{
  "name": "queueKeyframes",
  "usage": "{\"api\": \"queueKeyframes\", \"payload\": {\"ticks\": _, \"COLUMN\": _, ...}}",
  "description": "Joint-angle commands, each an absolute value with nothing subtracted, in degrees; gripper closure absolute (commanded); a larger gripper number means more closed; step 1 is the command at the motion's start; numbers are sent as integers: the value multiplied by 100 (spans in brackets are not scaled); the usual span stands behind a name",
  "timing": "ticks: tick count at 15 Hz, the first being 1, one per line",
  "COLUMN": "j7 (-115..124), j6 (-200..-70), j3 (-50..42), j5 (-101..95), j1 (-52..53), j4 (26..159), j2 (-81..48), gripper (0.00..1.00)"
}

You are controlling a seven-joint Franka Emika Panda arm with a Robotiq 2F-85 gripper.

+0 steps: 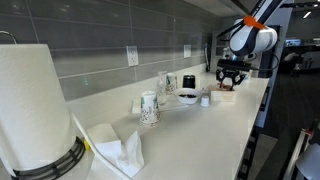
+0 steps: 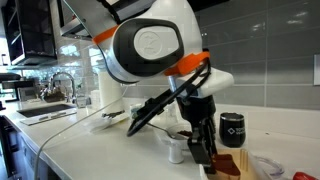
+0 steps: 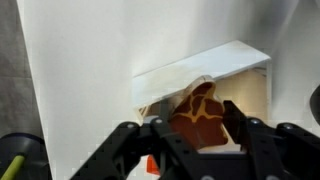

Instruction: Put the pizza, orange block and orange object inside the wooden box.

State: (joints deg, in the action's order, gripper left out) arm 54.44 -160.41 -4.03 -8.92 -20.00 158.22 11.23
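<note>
Next, I let go of the toy steak, now hanging just over the wooden box, on the wooden box's bottom (image 1: 223, 92) (image 3: 207, 110), near the middle of the box's wide pale side.
In the wrist view my gripper (image 3: 197, 125) is shut on the toy steak, a flat reddish-brown piece with orange-yellow marbling held between the two black fingers. It hangs just over the wooden box (image 3: 245, 75), a pale shallow box whose inside shows behind the toy steak. A small orange piece (image 3: 150, 163) shows low beside the left finger; I cannot tell which object it is. In both exterior views the gripper (image 1: 229, 76) (image 2: 203, 150) is low over the box (image 1: 226, 94) (image 2: 230, 165) on the white counter.
A white bowl (image 1: 188, 97), a dark mug (image 2: 232, 127), patterned cups (image 1: 150, 108) and a small white cup (image 2: 177, 151) stand near the box. A paper towel roll (image 1: 30, 110) and napkins (image 1: 120, 150) sit further along. The tiled wall is close behind.
</note>
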Motion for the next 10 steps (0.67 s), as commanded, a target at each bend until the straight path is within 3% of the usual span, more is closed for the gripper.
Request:
{"api": "queueKeyframes", "payload": {"ticks": 1, "j7": 5032, "j6": -16057, "j3": -593, "j5": -419, "j1": -1827, "j4": 15797, "j2": 1309, "gripper": 69}}
{"api": "queueKeyframes", "payload": {"ticks": 10, "j7": 5215, "j6": -16407, "j3": -405, "j5": -700, "j1": -2000, "j4": 15752, "j2": 1046, "gripper": 69}}
